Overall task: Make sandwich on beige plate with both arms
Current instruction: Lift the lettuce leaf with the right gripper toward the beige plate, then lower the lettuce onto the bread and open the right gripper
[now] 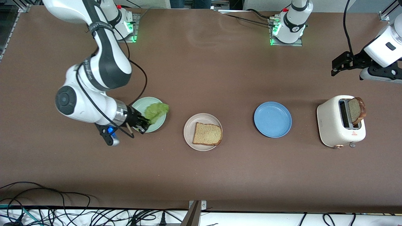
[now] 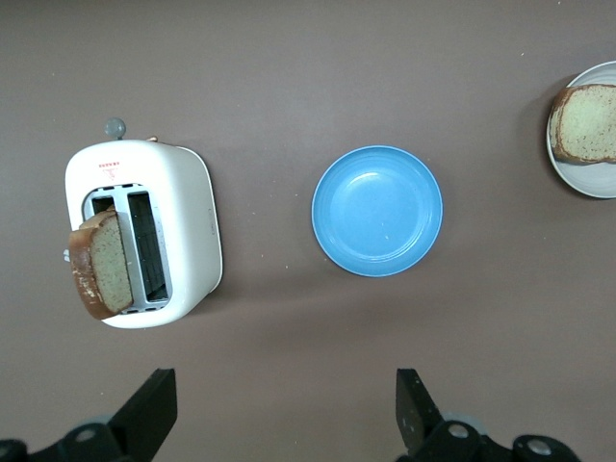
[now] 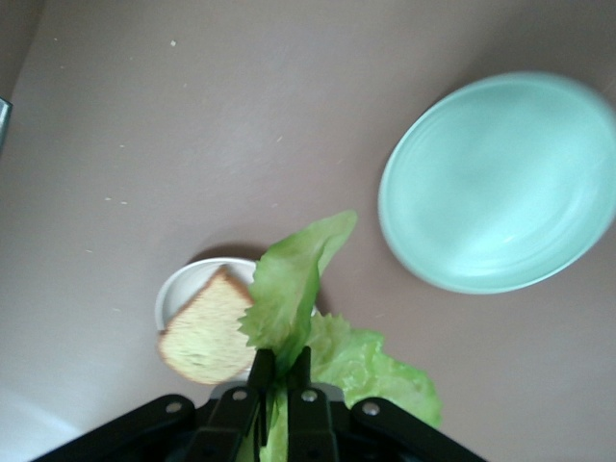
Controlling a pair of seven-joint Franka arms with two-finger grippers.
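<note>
The robot's right gripper will release the green lettuce leaf, now held over the mint-green plate, on top of the bread slice on the beige plate [image 1: 209,127] [image 3: 217,318].
My right gripper [image 1: 145,124] is shut on a ruffled green lettuce leaf [image 1: 157,111], held over the mint-green plate [image 1: 142,105]. In the right wrist view the lettuce leaf [image 3: 289,289] hangs from the right gripper [image 3: 281,361], off the plate. The beige plate [image 1: 188,131] sits mid-table with one bread slice [image 1: 207,134] on it. A second bread slice [image 1: 358,110] stands in the white toaster [image 1: 336,125]. My left gripper [image 1: 335,67] waits open and empty, up over the table at the left arm's end; in its wrist view the left gripper [image 2: 286,404] holds nothing.
A blue plate [image 1: 272,119] lies bare between the beige plate and the toaster. The mint-green plate [image 3: 500,183] holds nothing in the right wrist view. Cables run along the table's edge nearest the front camera.
</note>
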